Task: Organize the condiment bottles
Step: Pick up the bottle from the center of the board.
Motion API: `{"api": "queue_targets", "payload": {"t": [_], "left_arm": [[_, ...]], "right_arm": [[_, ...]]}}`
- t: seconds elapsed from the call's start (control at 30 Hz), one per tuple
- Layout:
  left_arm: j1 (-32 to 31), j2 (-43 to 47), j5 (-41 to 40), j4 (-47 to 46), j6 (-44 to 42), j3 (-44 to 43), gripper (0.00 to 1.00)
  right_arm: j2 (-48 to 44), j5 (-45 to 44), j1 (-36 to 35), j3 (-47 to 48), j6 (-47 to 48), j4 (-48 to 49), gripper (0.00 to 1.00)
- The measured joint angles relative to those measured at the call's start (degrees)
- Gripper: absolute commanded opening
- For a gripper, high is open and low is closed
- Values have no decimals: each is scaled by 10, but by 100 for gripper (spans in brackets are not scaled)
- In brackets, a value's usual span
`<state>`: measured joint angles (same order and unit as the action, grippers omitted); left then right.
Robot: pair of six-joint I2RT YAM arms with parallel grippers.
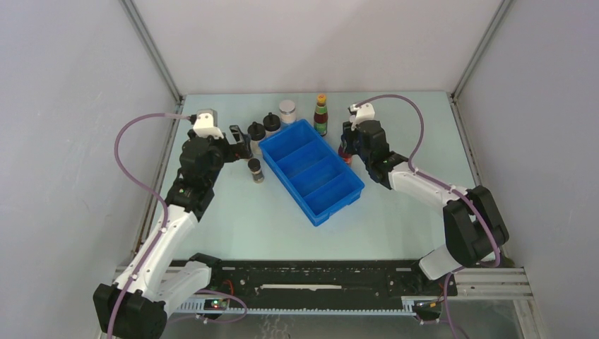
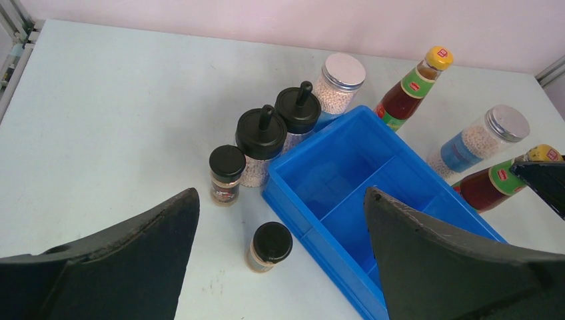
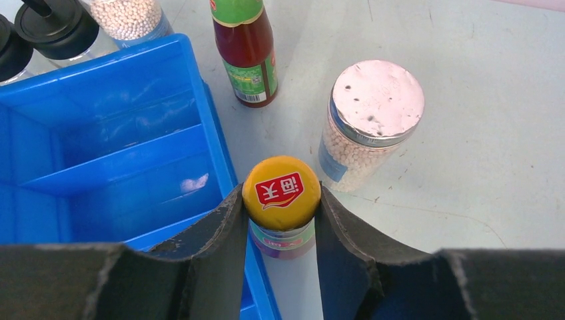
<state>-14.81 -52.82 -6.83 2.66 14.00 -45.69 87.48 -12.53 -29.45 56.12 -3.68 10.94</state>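
Note:
The dark-red bottle's yellow cap sits shallow in my right fingertips; next I open them, take the cap (image 3: 281, 200) deeper, then lift.
My right gripper (image 3: 282, 200) is shut on the yellow cap of a dark-red bottle (image 3: 281, 192) standing at the blue tray's right edge; the gripper shows in the top view (image 1: 346, 147) too. A second dark-red bottle (image 3: 246, 53) and a pale silver-capped jar (image 3: 370, 123) stand beside it. My left gripper (image 2: 281, 200) is open and empty above a short black-lidded spice jar (image 2: 270, 245), left of the tray. Another short spice jar (image 2: 226, 173), two black knob-lidded jars (image 2: 261, 141) (image 2: 298, 112) and a second pale jar (image 2: 340, 81) stand behind it.
The blue divided tray (image 1: 332, 206) lies diagonally in the middle of the table, its compartments empty. Bottles crowd its far-left and far-right sides. Enclosure walls and posts bound the table at the left, back and right.

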Motion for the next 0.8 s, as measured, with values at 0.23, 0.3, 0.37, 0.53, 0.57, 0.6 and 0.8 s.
{"api": "queue_targets", "payload": {"t": [0.23,0.3,0.37,0.53,0.57,0.6,0.8], "left_arm": [[0,0,0,0,0,0,97],[0,0,0,0,0,0,97],[0,0,0,0,0,0,97],[0,0,1,0,0,0,97],[0,0,1,0,0,0,97],[0,0,2,0,0,0,97],[0,0,2,0,0,0,97]], "right_arm": [[0,-18,-8,4,0,-11,62],[0,-23,-9,5,-2,-17,68],[0,-27,-10,5,-1,-26,69],[0,-35,-10,5,-2,-32,70],[0,-35,-10,5,-2,-32,71],[0,-35,-10,5,-2,-32,71],[0,-33,-9,5,-2,-27,72]]}}
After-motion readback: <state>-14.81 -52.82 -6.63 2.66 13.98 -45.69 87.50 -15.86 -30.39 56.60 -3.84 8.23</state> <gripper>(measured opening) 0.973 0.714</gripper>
